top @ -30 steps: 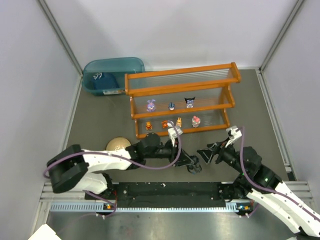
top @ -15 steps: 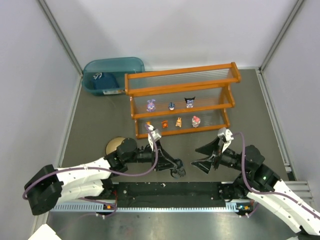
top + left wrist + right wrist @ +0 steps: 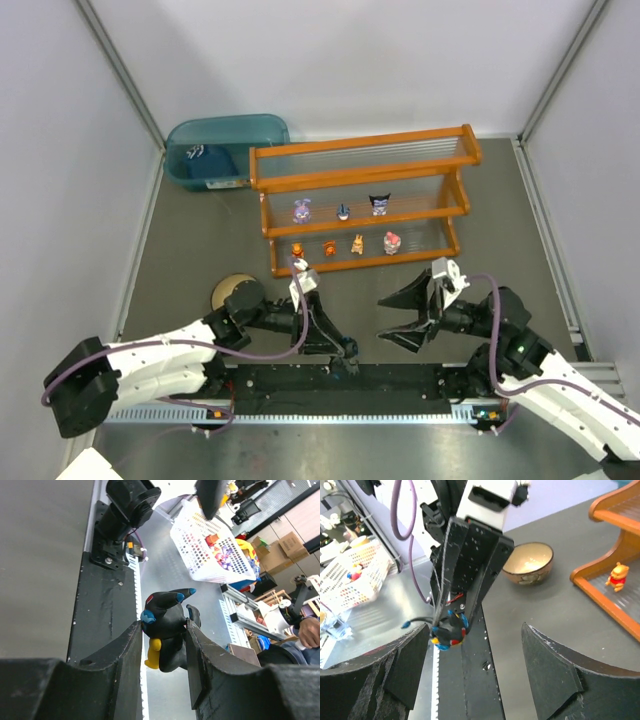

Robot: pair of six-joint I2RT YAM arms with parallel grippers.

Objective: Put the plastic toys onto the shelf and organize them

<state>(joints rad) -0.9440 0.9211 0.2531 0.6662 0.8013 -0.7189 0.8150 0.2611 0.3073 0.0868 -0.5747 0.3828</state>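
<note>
My left hand needs to pass the black toy to my right gripper over the table (image 3: 331, 344) beside the black base rail.
My left gripper (image 3: 346, 354) is shut on a black toy with blue and yellow details (image 3: 167, 625), held over the black base rail at the near edge. The toy also shows in the right wrist view (image 3: 449, 629). My right gripper (image 3: 400, 318) is wide open and empty, just right of the left one, with its jaws facing the held toy. The shelf (image 3: 360, 177) stands at the back. It holds a purple bunny (image 3: 301, 211), a small dark-blue toy (image 3: 343, 212), a black toy (image 3: 379, 205), three orange ones (image 3: 328, 248) and a pink-red one (image 3: 391, 242).
A tan bowl (image 3: 236, 291) sits on the table behind the left arm and shows in the right wrist view (image 3: 528, 563). A teal bin (image 3: 225, 148) stands at the back left beside the shelf. Grey walls close in both sides.
My left gripper has drawn back left and toward the near edge with the toy. My right gripper has risen and turned toward the left one.
</note>
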